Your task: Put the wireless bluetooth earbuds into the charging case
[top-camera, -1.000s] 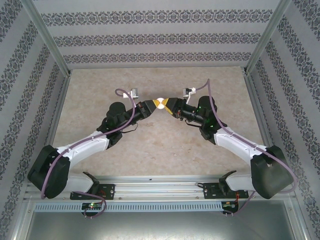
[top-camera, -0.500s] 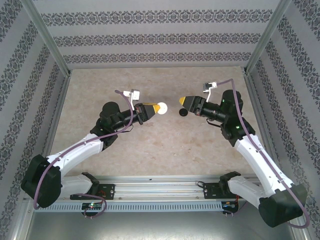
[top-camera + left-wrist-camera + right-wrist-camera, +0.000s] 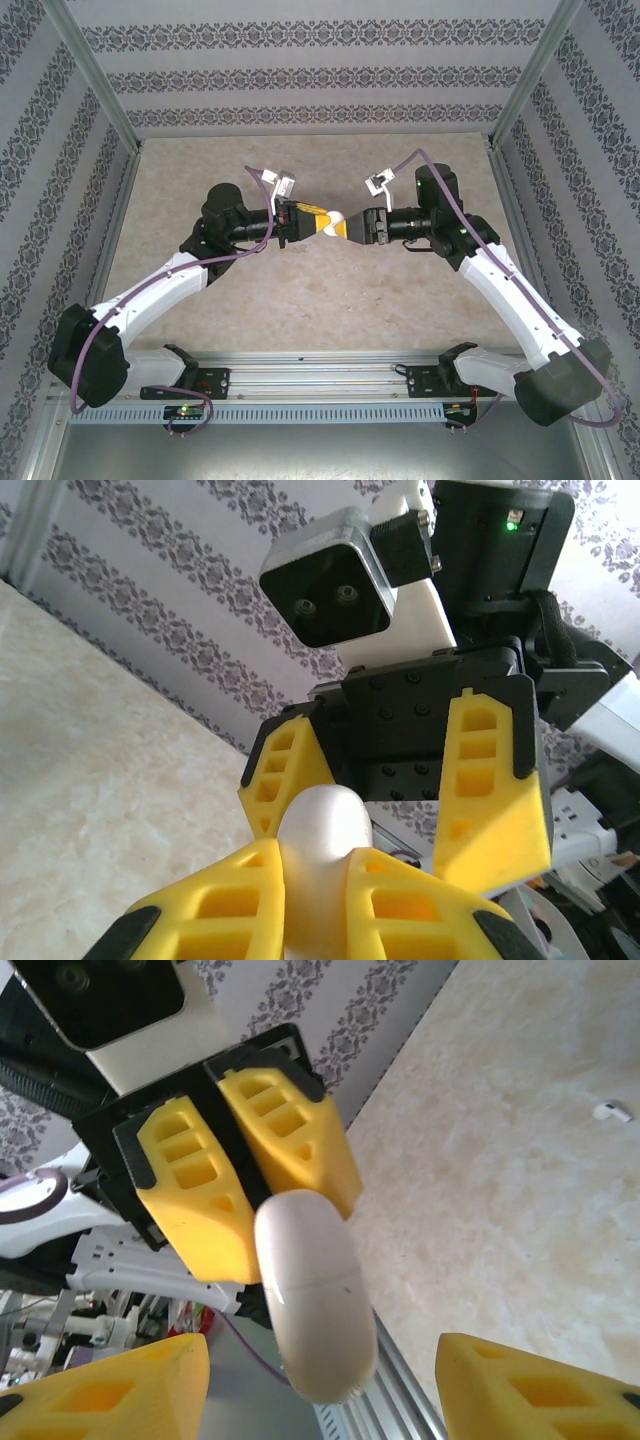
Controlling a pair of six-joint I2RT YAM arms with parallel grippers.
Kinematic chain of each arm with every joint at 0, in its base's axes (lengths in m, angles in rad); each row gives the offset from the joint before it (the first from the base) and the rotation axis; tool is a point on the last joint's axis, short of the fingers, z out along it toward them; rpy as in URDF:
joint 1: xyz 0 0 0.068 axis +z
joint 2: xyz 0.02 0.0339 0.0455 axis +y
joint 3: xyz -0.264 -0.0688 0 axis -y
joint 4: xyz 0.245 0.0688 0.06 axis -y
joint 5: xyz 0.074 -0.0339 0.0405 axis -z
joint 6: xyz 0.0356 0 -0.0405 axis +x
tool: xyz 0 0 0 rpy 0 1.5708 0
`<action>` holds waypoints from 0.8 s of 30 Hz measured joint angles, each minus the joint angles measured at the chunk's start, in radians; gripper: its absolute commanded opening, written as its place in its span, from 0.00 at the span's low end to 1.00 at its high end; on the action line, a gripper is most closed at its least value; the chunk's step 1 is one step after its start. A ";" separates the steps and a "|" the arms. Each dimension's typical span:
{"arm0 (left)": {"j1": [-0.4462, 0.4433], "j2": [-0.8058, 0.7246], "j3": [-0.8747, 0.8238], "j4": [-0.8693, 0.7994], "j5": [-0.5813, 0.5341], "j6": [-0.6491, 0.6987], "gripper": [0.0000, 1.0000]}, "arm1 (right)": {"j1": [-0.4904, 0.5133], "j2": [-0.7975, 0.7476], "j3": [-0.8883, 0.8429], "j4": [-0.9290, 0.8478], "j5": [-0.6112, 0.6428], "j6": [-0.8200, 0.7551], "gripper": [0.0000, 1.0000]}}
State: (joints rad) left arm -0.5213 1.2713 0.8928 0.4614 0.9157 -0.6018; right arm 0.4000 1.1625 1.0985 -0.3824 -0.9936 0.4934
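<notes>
My right gripper will hold the case while my left gripper takes it below the lid seam (image 3: 328, 1330), because my left gripper pinches the case beside its lid.
A white pill-shaped charging case (image 3: 310, 1300) with its lid seam closed hangs above the table's middle, also seen from above as the case (image 3: 337, 219). My left gripper (image 3: 325, 222) is shut on it, yellow fingers (image 3: 200, 900) pressing both sides of the case (image 3: 320, 825). My right gripper (image 3: 352, 227) faces it head-on and stands open, its fingers (image 3: 540, 1390) spread wide either side of the case's free end without touching. One tiny white earbud (image 3: 612, 1111) lies on the table, well off to the side.
The marble-patterned tabletop (image 3: 300, 290) lies under both arms. Patterned enclosure walls (image 3: 320, 80) close the back and sides. A metal rail (image 3: 320, 375) with the arm bases runs along the near edge.
Half a second ago the right gripper was drawn back to the right, away from the case. It has swung back left and now straddles the case's end. The left gripper kept its hold.
</notes>
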 measured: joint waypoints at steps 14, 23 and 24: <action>0.013 0.011 0.031 -0.060 0.087 0.000 0.05 | 0.017 0.026 0.020 -0.025 -0.030 -0.031 0.16; 0.060 -0.003 0.033 -0.071 0.093 -0.018 0.45 | 0.024 0.014 -0.032 0.107 0.011 0.047 0.08; 0.079 -0.016 0.031 -0.068 0.077 -0.032 0.45 | 0.024 0.006 -0.056 0.145 0.024 0.073 0.08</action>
State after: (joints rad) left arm -0.4419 1.2549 0.9234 0.3931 0.9932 -0.6338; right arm 0.4236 1.1683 1.0424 -0.2371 -0.9691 0.5663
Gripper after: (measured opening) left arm 0.442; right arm 0.182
